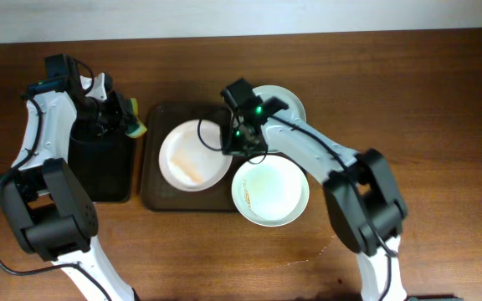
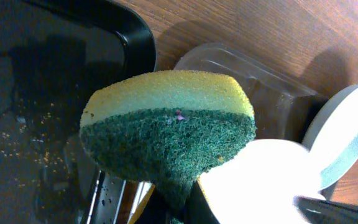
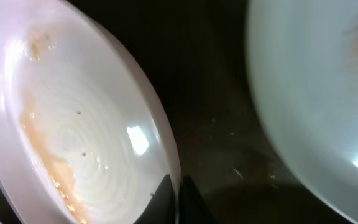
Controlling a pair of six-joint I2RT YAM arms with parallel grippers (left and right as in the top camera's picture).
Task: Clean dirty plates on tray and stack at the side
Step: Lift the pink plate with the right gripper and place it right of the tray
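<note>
Next, my right gripper releases the pink plate on the bare wooden table [image 1: 382,145], to the right of the other two plates.
A pink plate [image 1: 192,156] with orange-brown smears is held just above the brown tray [image 1: 152,194]; it also shows in the right wrist view [image 3: 79,130]. My right gripper [image 1: 234,144] is shut on its right rim [image 3: 174,186]. A second smeared plate [image 1: 269,191] lies half over the tray's right edge and shows blurred in the right wrist view [image 3: 316,81]. A third plate [image 1: 291,102] lies mostly on the brown tray's back right corner, behind my right arm. My left gripper [image 1: 122,117] is shut on a yellow-green sponge [image 2: 166,134] [image 1: 135,127] over the black tray.
A narrow black tray [image 1: 99,171] stands left of the brown tray, with crumbs on its base [image 2: 23,124]. A clear plastic corner [image 2: 247,74] and a plate rim [image 2: 347,137] show past the sponge. Wooden table [image 1: 442,109] stretches to the right.
</note>
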